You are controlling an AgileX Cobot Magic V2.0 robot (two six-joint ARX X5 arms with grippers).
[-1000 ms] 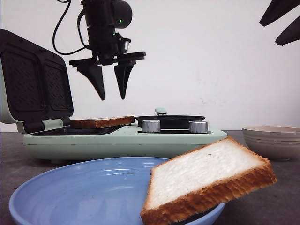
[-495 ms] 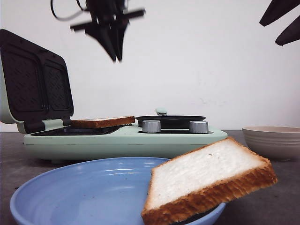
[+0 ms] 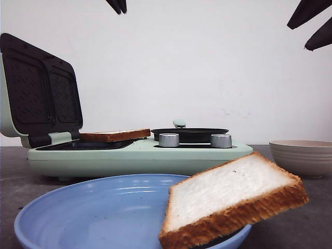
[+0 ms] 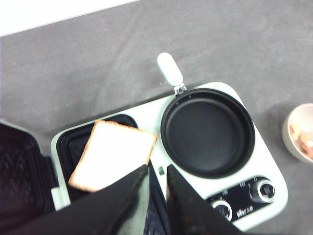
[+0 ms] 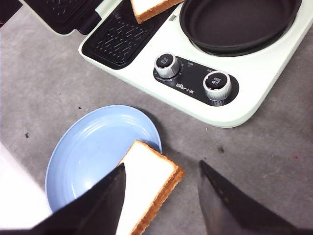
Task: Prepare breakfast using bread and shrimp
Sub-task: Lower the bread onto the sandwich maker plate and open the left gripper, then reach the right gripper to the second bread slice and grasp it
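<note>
The robot's right gripper should next go to the bread slice leaning on the blue plate and close on its raised edge (image 3: 276, 168) (image 5: 159, 199) toward the beige bowl.
One bread slice (image 3: 114, 136) lies on the open sandwich maker's lower plate; it also shows in the left wrist view (image 4: 115, 154). My left gripper (image 4: 157, 170) is high above it, empty, jaws drawn together; only its tips (image 3: 118, 5) show at the top of the front view. The second bread slice (image 3: 228, 199) leans on the rim of the blue plate (image 3: 88, 218). My right gripper (image 5: 162, 164) hangs open and empty above that slice (image 5: 146, 183). Pale pinkish shrimp (image 4: 304, 139) lies in a beige bowl (image 4: 288, 128).
The mint-green sandwich maker (image 3: 140, 155) has its lid (image 3: 39, 91) raised at the left, a black pan (image 4: 208, 132) on its right half and two knobs (image 5: 167, 65) in front. The beige bowl (image 3: 302, 154) stands at the right. Grey tabletop (image 5: 44, 93) lies around.
My left gripper has risen from just above the sandwich maker to the top of the front view, and its jaws have closed. The right gripper and both bread slices have not moved.
</note>
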